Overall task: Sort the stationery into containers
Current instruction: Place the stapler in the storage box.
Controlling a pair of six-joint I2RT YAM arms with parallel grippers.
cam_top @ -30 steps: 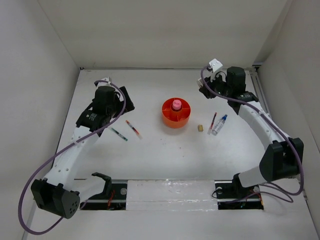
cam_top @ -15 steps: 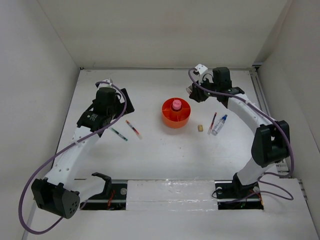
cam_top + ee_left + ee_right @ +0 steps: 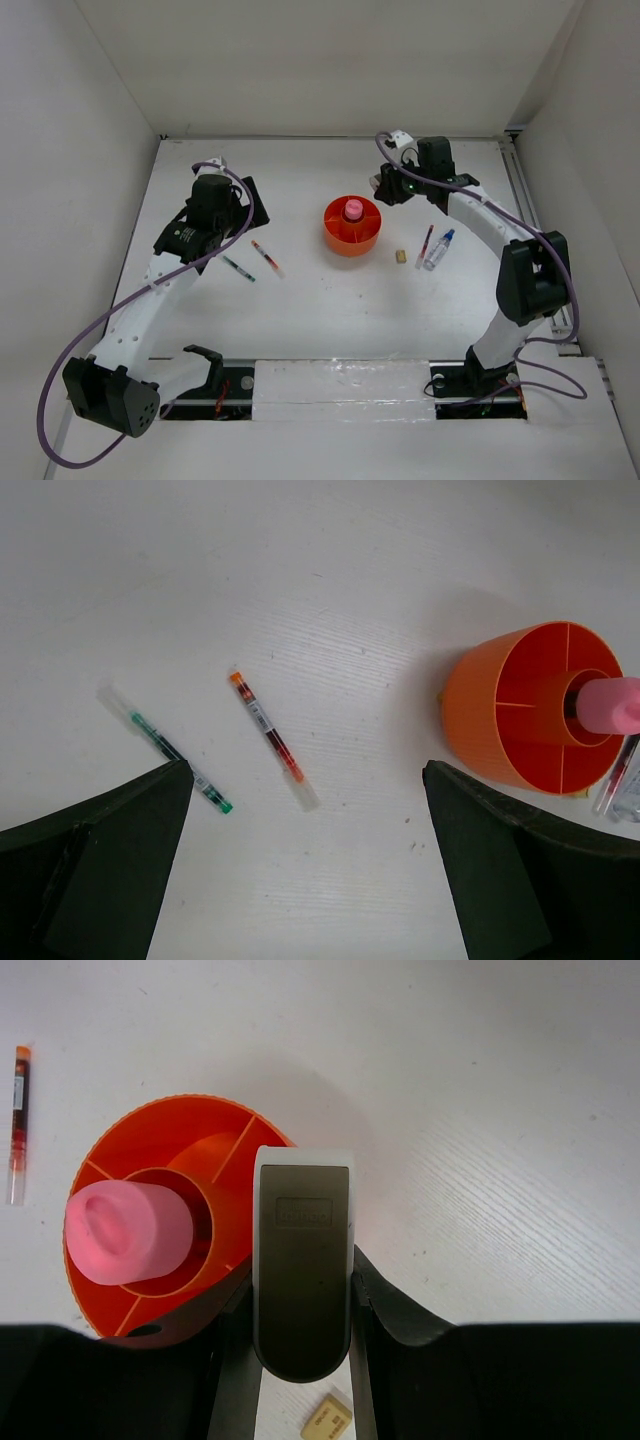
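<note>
Next, I let go of the stapler, now held above the organiser's rim, with my right gripper in the orange organiser's back compartment (image 3: 370, 210) (image 3: 263, 1202), beside the pink bottle.
The round orange organiser (image 3: 345, 243) stands mid-table with a pink capped bottle (image 3: 353, 209) upright in its central cup. My right gripper (image 3: 386, 186) is shut on a small white stapler with a grey-brown base (image 3: 300, 1260), held above the organiser's right rim (image 3: 150, 1120), beside the pink bottle (image 3: 128, 1232). My left gripper (image 3: 305, 880) is open and empty above the table. A red pen (image 3: 270, 738) and a green pen (image 3: 168, 750) lie ahead of it, left of the organiser (image 3: 480, 720).
A tiny tan block (image 3: 400, 256), another red pen (image 3: 425, 245) and a clear blue-capped bottle (image 3: 438, 249) lie right of the organiser. The tan block (image 3: 328, 1422) shows below the stapler. White walls enclose the table on three sides.
My right arm has swung left from the back right, bringing the stapler over the organiser's right rim. The left arm has not moved.
</note>
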